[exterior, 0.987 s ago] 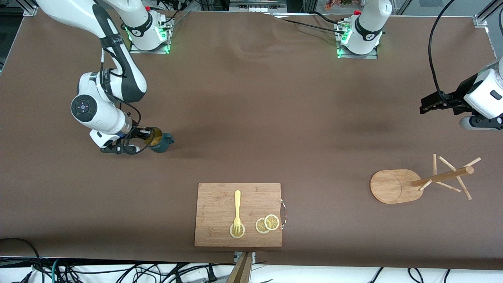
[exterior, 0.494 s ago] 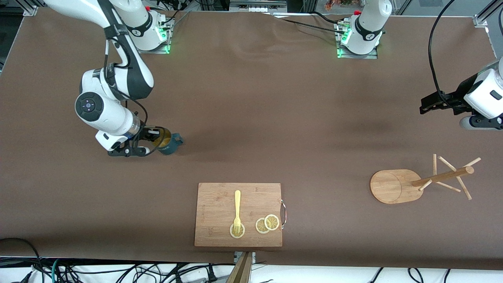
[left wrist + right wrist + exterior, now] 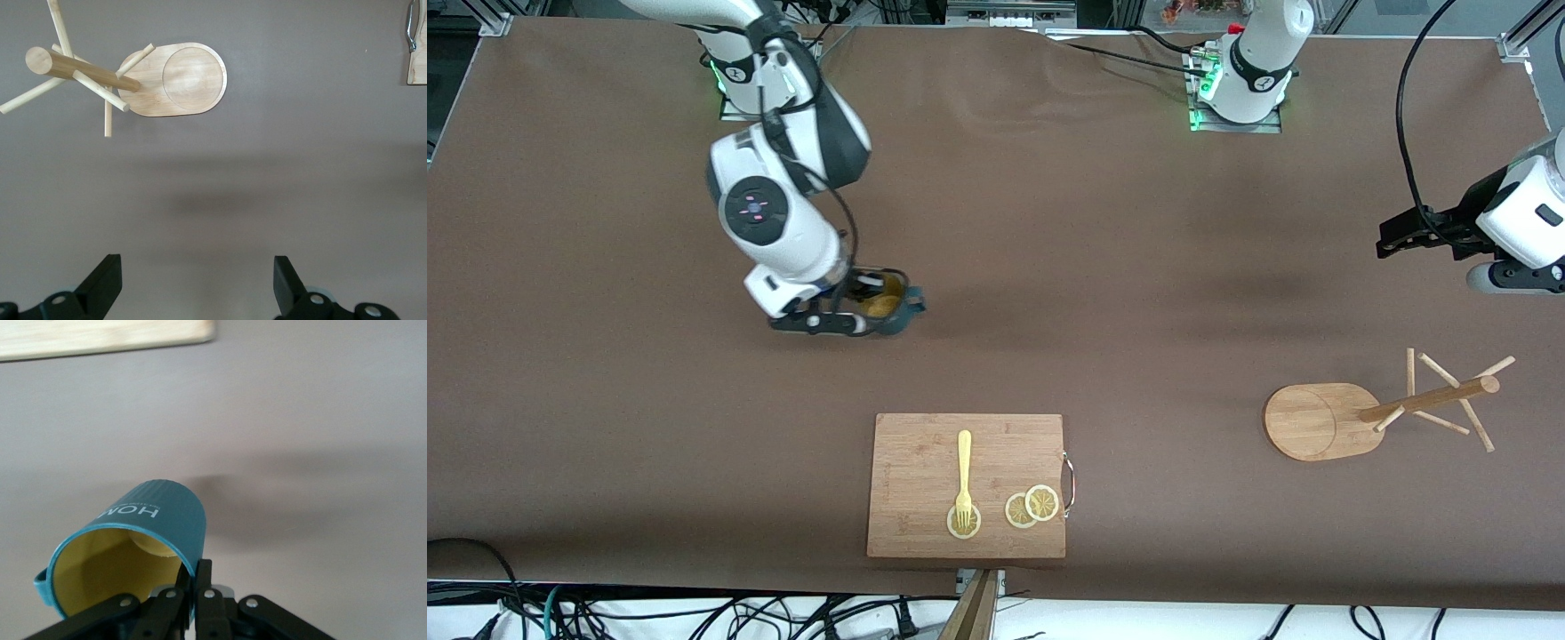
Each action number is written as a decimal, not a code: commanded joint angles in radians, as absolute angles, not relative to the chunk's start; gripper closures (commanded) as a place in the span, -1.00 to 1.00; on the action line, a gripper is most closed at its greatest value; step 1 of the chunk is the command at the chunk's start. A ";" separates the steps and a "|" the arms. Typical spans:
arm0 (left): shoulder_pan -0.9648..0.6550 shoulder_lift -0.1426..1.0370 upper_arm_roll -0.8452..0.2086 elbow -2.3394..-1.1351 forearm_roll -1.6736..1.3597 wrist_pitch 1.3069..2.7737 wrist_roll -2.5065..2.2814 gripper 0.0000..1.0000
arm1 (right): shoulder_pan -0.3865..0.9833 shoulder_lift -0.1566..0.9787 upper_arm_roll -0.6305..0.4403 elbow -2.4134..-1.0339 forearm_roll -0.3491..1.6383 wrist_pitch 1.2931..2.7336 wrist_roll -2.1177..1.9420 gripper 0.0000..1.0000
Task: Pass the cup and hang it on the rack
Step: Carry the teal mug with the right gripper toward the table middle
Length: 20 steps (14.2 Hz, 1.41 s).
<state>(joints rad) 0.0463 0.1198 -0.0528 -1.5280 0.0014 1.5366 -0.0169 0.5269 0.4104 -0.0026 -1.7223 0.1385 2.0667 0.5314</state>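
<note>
The dark teal cup will go from my right gripper down onto the bare brown table [image 3: 1072, 262], at a spot much nearer to me than the metal handle of the cutting board.
My right gripper [image 3: 869, 313] is shut on the rim of the dark teal cup [image 3: 894, 308] and carries it above the brown table, its yellow inside facing up. In the right wrist view the fingers [image 3: 203, 577] pinch the cup's wall [image 3: 160, 513], one inside and one outside. The wooden rack [image 3: 1325, 420] stands at the left arm's end of the table, its pole and pegs [image 3: 1440, 398] leaning in view. My left gripper [image 3: 1387, 244] waits open and empty above the table near the rack, which shows in the left wrist view [image 3: 177, 80].
A rectangular wooden cutting board [image 3: 925, 444] lies near the table's front edge, with a yellow fork [image 3: 963, 476] and lemon slices [image 3: 1032, 507] on it. Its corner shows in the left wrist view [image 3: 417, 63].
My right arm has carried the cup toward the middle of the table, toward the left arm's end. The left arm has not moved.
</note>
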 commanded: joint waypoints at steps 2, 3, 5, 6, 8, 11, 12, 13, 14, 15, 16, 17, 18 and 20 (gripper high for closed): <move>0.051 0.127 -0.058 -1.499 -0.002 1.529 -0.003 -1.00 | 0.650 0.546 -0.012 -1.540 0.215 2.028 0.618 1.00; 0.051 0.138 -0.058 -1.488 0.000 1.528 -0.003 -1.00 | 0.690 0.576 -0.012 -1.502 0.215 2.031 0.662 1.00; 0.051 0.146 -0.058 -1.486 0.000 1.508 -0.003 -1.00 | 0.757 0.644 -0.012 -1.421 0.213 2.029 0.751 1.00; 0.052 0.146 -0.058 -1.485 0.000 1.506 -0.002 -1.00 | 0.793 0.676 -0.012 -1.389 0.212 2.032 0.790 1.00; 0.051 0.150 -0.057 -1.486 -0.003 1.506 0.005 -1.00 | 0.845 0.733 -0.012 -1.332 0.210 2.039 0.833 1.00; 0.048 0.155 -0.060 -1.485 -0.006 1.503 0.098 -1.00 | 0.909 0.791 -0.014 -1.279 0.204 2.046 0.913 1.00; 0.051 0.156 -0.058 -1.485 -0.006 1.503 0.160 -1.00 | 0.926 0.814 -0.015 -1.264 0.204 2.054 0.926 1.00; 0.052 0.163 -0.058 -1.485 -0.006 1.503 0.211 -1.00 | 0.930 0.822 -0.015 -1.258 0.204 2.054 0.928 1.00; 0.054 0.167 -0.057 -1.485 -0.006 1.503 0.266 -1.00 | 0.936 0.824 -0.015 -1.255 0.203 2.054 0.928 1.00; 0.057 0.169 -0.054 -1.486 -0.008 1.503 0.326 -1.00 | 0.936 0.824 -0.015 -1.253 0.202 2.054 0.928 1.00; 0.061 0.173 -0.052 -1.488 -0.008 1.505 0.387 -1.00 | 0.936 0.825 -0.015 -1.253 0.202 2.056 0.930 1.00; 0.064 0.173 -0.052 -1.497 -0.008 1.506 0.437 -1.00 | 0.937 0.827 -0.015 -1.253 0.201 2.062 0.949 1.00; 0.063 0.172 -0.052 -1.505 -0.008 1.506 0.474 -1.00 | 0.937 0.836 -0.015 -1.253 0.201 2.063 0.968 1.00; 0.049 0.170 -0.054 -1.529 -0.024 1.505 0.547 -1.00 | 0.937 0.838 -0.017 -1.255 0.199 2.065 0.980 1.00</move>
